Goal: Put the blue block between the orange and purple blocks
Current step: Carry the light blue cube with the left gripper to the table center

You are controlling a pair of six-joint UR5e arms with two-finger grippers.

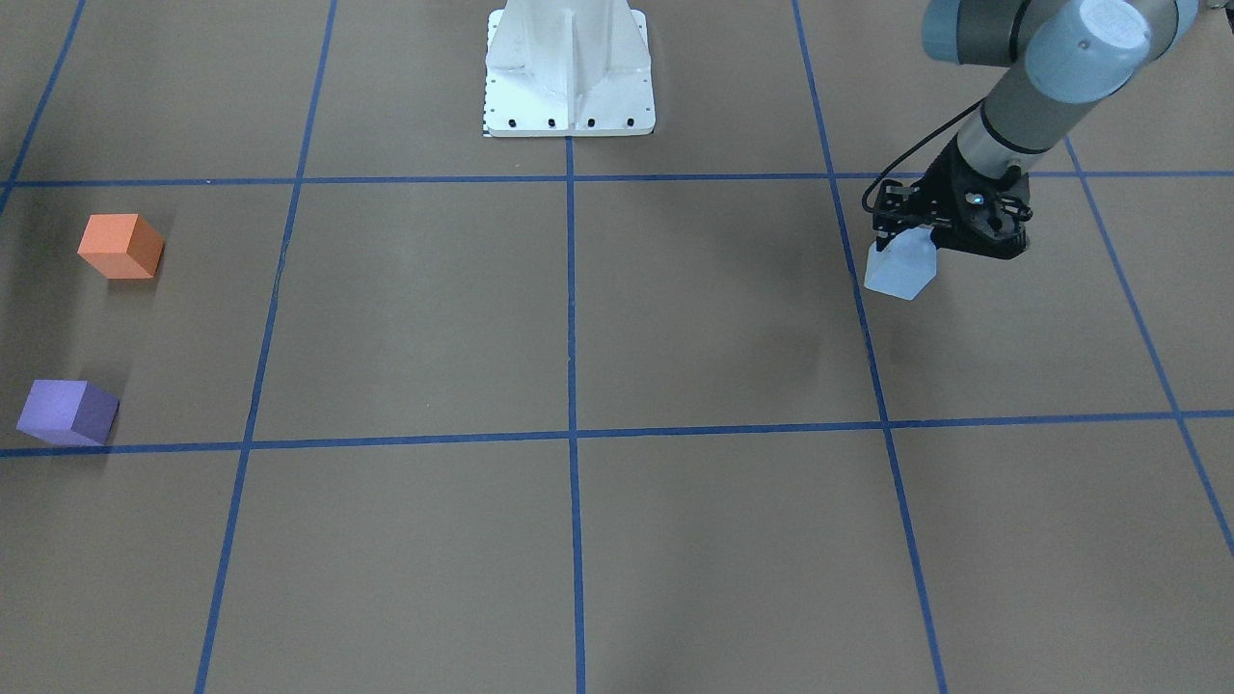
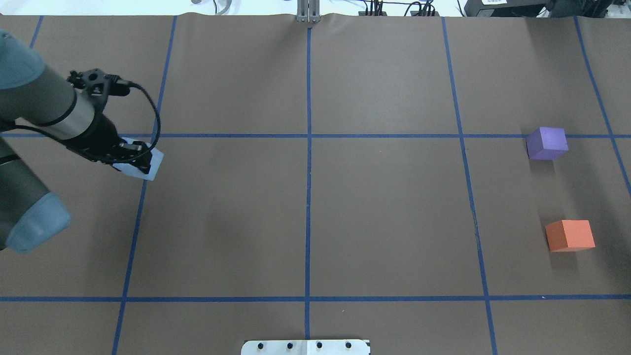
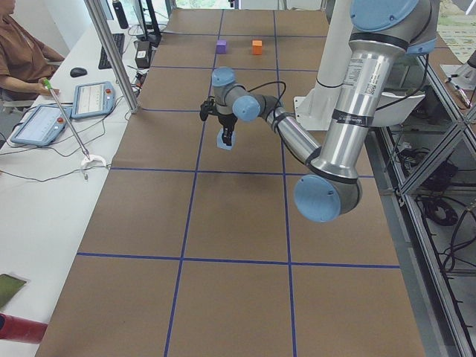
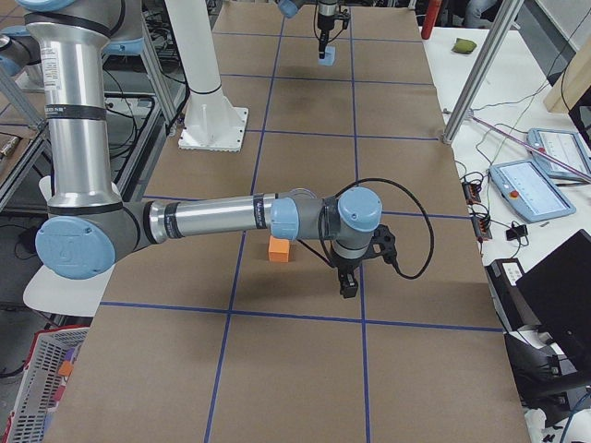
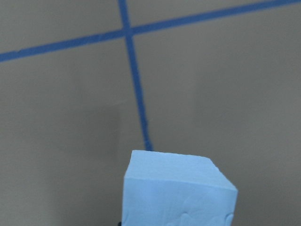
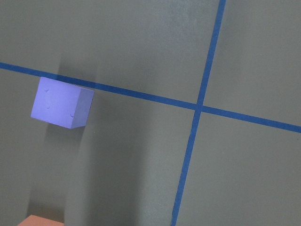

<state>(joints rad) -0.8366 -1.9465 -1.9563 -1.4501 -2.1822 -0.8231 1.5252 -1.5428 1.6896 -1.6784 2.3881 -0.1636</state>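
The blue block will go from my left gripper onto the middle tape line (image 1: 572, 349), between the white base and the crossing.
My left gripper (image 1: 908, 243) is shut on the pale blue block (image 1: 901, 270) and holds it above the table on my left side. The block also shows in the overhead view (image 2: 150, 165) and fills the lower part of the left wrist view (image 5: 178, 193). The orange block (image 2: 569, 235) and the purple block (image 2: 546, 143) sit apart on the far right of the table, with a gap between them. My right gripper (image 4: 348, 284) hangs near the orange block (image 4: 279, 251); I cannot tell whether it is open. The right wrist view shows the purple block (image 6: 61, 103) and an edge of the orange block (image 6: 40, 220).
The robot's white base (image 1: 569, 72) stands at the table's middle edge. Blue tape lines (image 2: 308, 197) divide the brown table into squares. An operator (image 3: 22, 56) sits at a side desk with tablets.
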